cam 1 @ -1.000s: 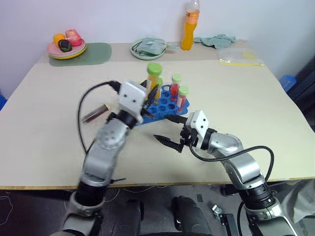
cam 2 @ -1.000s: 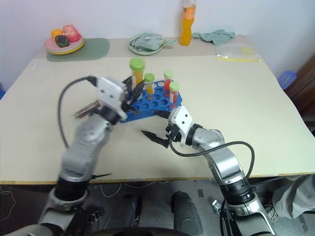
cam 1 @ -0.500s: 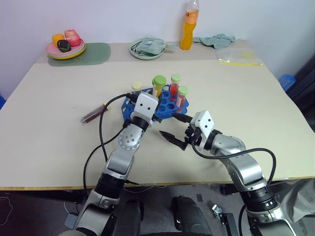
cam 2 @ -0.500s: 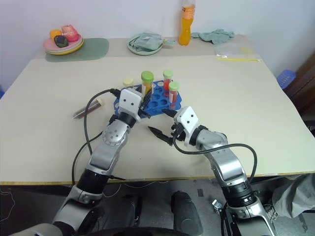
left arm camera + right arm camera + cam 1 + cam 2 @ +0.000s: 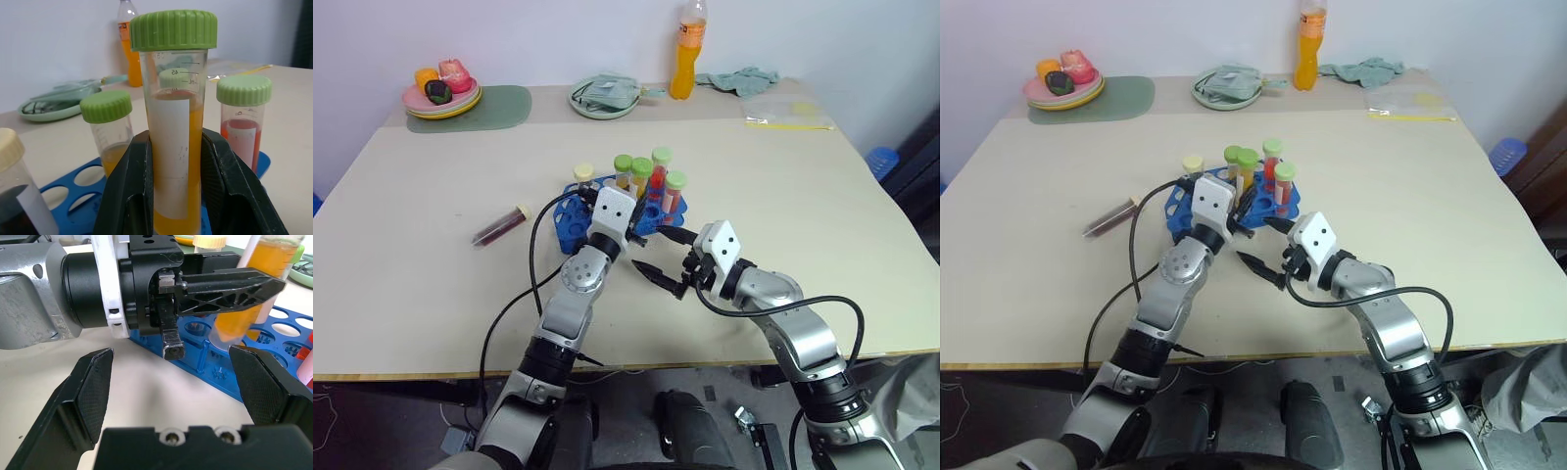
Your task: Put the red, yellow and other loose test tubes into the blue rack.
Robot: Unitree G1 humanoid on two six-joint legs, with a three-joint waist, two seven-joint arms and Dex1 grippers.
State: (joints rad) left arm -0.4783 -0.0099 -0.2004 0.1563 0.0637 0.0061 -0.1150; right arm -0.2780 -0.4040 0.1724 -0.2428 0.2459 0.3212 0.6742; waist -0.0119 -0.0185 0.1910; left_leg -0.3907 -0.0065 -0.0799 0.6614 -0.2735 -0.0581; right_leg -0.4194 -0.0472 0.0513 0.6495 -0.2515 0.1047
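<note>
Next, my left gripper releases its yellow tube, now held upright over the rack, into the blue rack's hole [image 5: 634, 220] in front of the other yellow tube.
My left gripper [image 5: 628, 208] is shut on a yellow test tube [image 5: 173, 147] with a green cap [image 5: 642, 166] and white label. It holds the tube upright over the blue rack [image 5: 570, 221], lower end [image 5: 227, 328] at a hole; how deep, I cannot tell. Standing in the rack are another yellow tube [image 5: 110, 132], two red tubes [image 5: 675, 191] with green caps, and a cream-capped dark tube [image 5: 584, 174]. A dark maroon tube [image 5: 497, 228] lies loose on the table, left of the rack. My right gripper [image 5: 656, 253] stands open and empty in front of the rack.
Along the back of the table are an orange drink bottle [image 5: 690, 54], a green plate with a cloth [image 5: 605, 98], a pink plate of toy fruit [image 5: 443, 93] on a green mat, a crumpled cloth [image 5: 744, 78] and a plastic bag [image 5: 790, 116].
My left gripper has come down and forward with the yellow tube, bringing it to the rack among the other tubes. The right gripper has stayed where it was, open.
</note>
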